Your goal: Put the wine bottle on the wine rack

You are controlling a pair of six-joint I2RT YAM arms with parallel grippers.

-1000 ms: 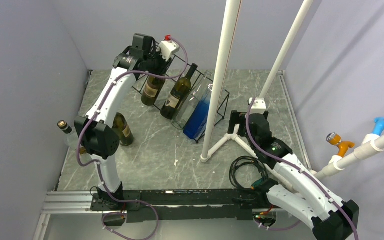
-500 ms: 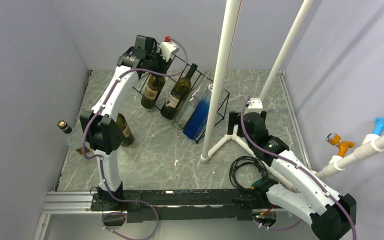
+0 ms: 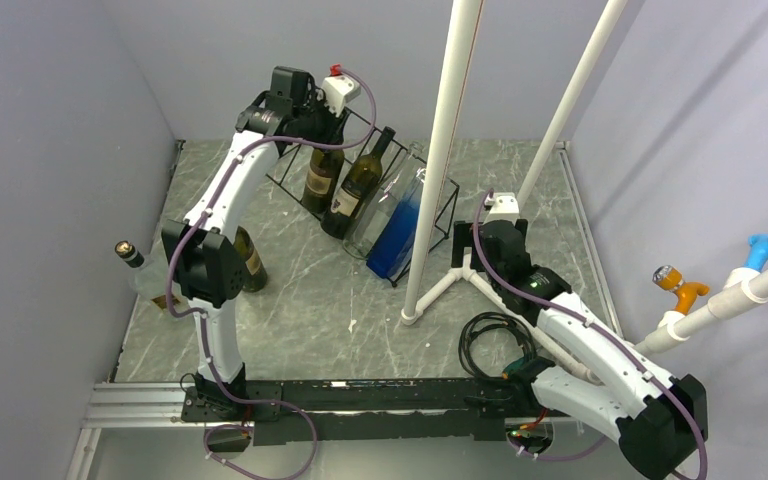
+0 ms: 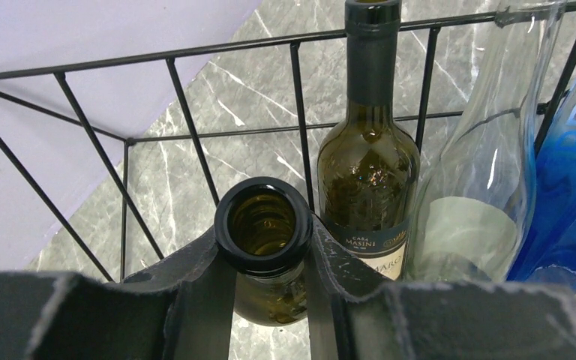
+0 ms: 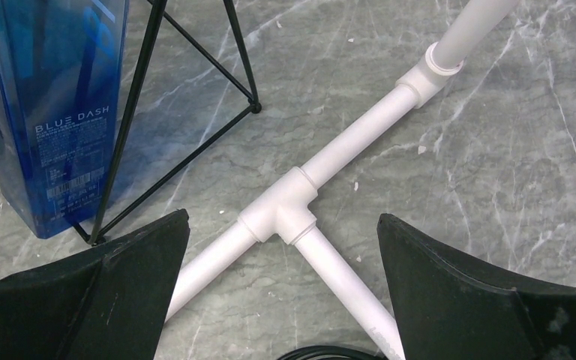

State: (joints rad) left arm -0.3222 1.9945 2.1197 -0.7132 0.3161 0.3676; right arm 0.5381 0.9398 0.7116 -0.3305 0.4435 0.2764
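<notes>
I will let go of the dark green wine bottle with my left gripper in the rack slot [image 3: 330,170] [image 4: 259,240] next to the green labelled bottle.
My left gripper [image 3: 317,112] is shut on the neck of a dark green wine bottle [image 3: 323,176], just under its open mouth [image 4: 264,223]. The bottle hangs neck up at the left end of the black wire wine rack [image 3: 446,214], its body against the slanted bars [image 4: 195,51]. Whether its base rests on the rack is hidden. My left gripper [image 4: 264,251] has a finger on each side of the neck. My right gripper [image 5: 283,217] stands open above the floor, right of the rack, nothing between its fingers.
Three bottles lean in the rack: a green labelled one [image 4: 367,169], a clear one [image 4: 469,199] and a blue one [image 4: 570,187]. Two more bottles [image 3: 249,260] [image 3: 136,264] stand at the left. White pipe stand [image 5: 292,206], pole [image 3: 442,150] and black cable coil [image 3: 490,335] are nearby.
My left gripper has carried the bottle a little to the right and stood it more upright against the rack. The right arm has shifted slightly left.
</notes>
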